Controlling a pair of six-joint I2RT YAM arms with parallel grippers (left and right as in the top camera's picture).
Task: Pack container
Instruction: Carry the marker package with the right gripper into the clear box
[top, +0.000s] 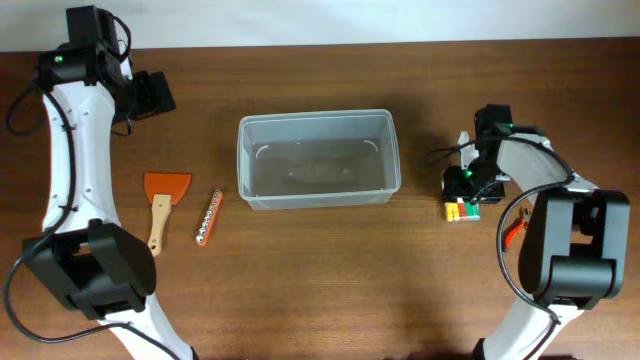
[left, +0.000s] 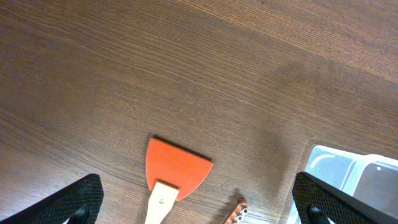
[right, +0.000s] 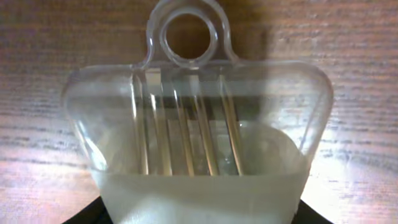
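Note:
The clear plastic pack in my right gripper will be released on the clear container's bottom, toward the end (top: 354, 163) nearest that gripper.
The clear lidless container (top: 318, 120) stands empty at the table's middle; its corner shows in the left wrist view (left: 357, 177). My left gripper (top: 153, 95) is open and empty, raised over the table at the far left (left: 198, 214). My right gripper (top: 468, 183) is to the right of the container, its fingers against both sides of a clear plastic pack (right: 199, 143) with a hang hole and several thin rods inside. The pack's coloured end (top: 460, 210) shows past the gripper.
An orange scraper with a wooden handle (top: 165, 192) (left: 177, 168) and an orange bit holder (top: 208, 216) (left: 237, 211) lie left of the container. A small red-orange tool (top: 513, 232) lies beside the right arm's base.

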